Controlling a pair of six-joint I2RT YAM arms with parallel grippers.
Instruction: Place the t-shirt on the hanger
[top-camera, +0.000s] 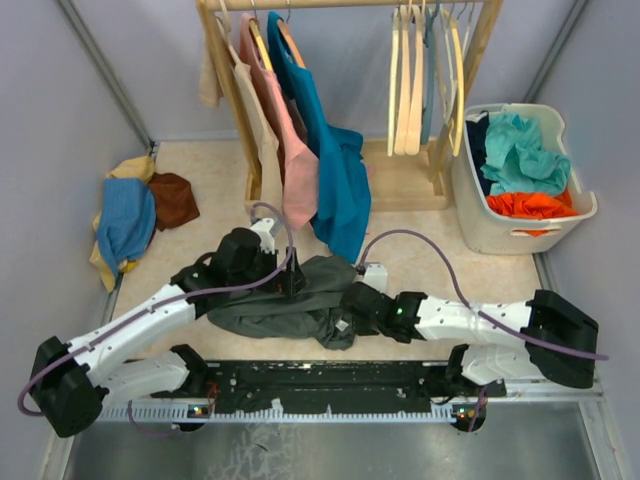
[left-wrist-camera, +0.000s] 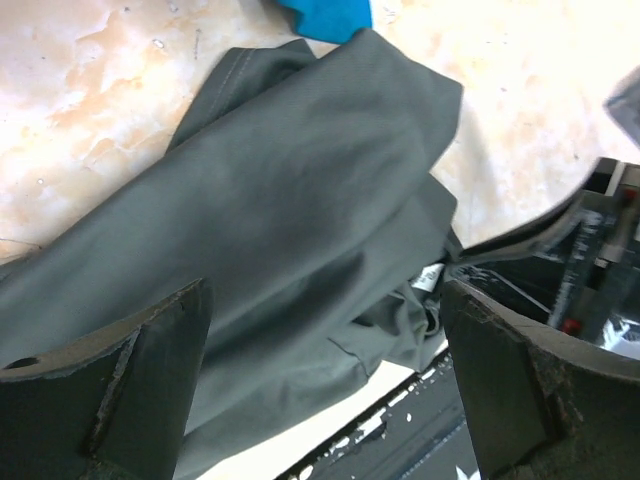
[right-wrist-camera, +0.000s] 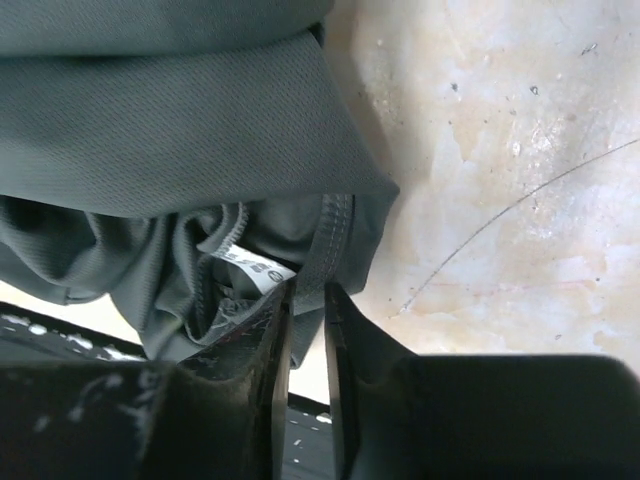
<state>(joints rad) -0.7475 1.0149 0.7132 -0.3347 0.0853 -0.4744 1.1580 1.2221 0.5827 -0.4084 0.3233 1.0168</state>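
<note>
The dark grey t-shirt's collar is bunched under a fold; my right gripper should first lift the fold's corner (right-wrist-camera: 372, 188).
The dark grey t-shirt (top-camera: 285, 300) lies crumpled on the floor between the two arms. My left gripper (top-camera: 292, 282) hovers just above its middle, open wide, with nothing between the fingers; the left wrist view shows grey cloth (left-wrist-camera: 280, 200) spread below the gripper (left-wrist-camera: 325, 290). My right gripper (top-camera: 345, 322) is at the shirt's near right edge. In the right wrist view its fingers are slightly parted over a stitched hem (right-wrist-camera: 335, 230), right beside the white label (right-wrist-camera: 250, 265). Several pale wooden hangers (top-camera: 408, 80) hang at the rack's right end.
The wooden rack (top-camera: 240, 120) stands at the back with a teal shirt (top-camera: 340, 180) and a pink garment (top-camera: 297, 165) hanging low over the t-shirt's far edge. A white basket (top-camera: 520, 232) of clothes stands right. A clothes pile (top-camera: 135, 215) lies left. A black rail (top-camera: 320, 375) runs along the near edge.
</note>
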